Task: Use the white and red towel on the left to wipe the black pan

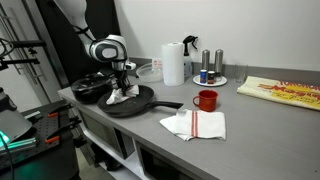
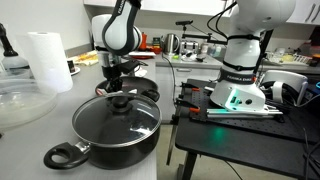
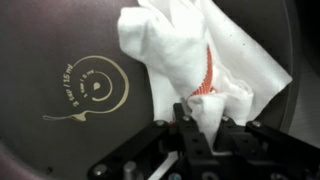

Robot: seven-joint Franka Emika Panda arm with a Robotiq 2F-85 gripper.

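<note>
My gripper is going to set the white and red towel down between the paper towel roll and the pan's handle (image 1: pixel 173 94).
The black pan (image 1: pixel 140 101) lies on the grey counter with its handle pointing right. In the wrist view its dark inside (image 3: pixel 60 50) shows a gold spiral logo. A white and red towel (image 1: pixel 119 96) is bunched up inside the pan, and the wrist view (image 3: pixel 200 50) shows its red stripe. My gripper (image 1: pixel 122 76) stands straight above the pan and is shut on a fold of this towel (image 3: pixel 205 118). The gripper also shows in an exterior view (image 2: pixel 114 76). A second white and red towel (image 1: pixel 196 124) lies flat on the counter to the right of the pan.
A black pot with a glass lid (image 2: pixel 117 124) sits next to the pan (image 1: pixel 90 88). A red mug (image 1: pixel 206 100), a paper towel roll (image 1: pixel 173 63), shakers on a plate (image 1: pixel 210 70) and a clear bowl (image 2: pixel 25 100) stand around. My robot base (image 2: pixel 240 65) stands on the black table beside the counter.
</note>
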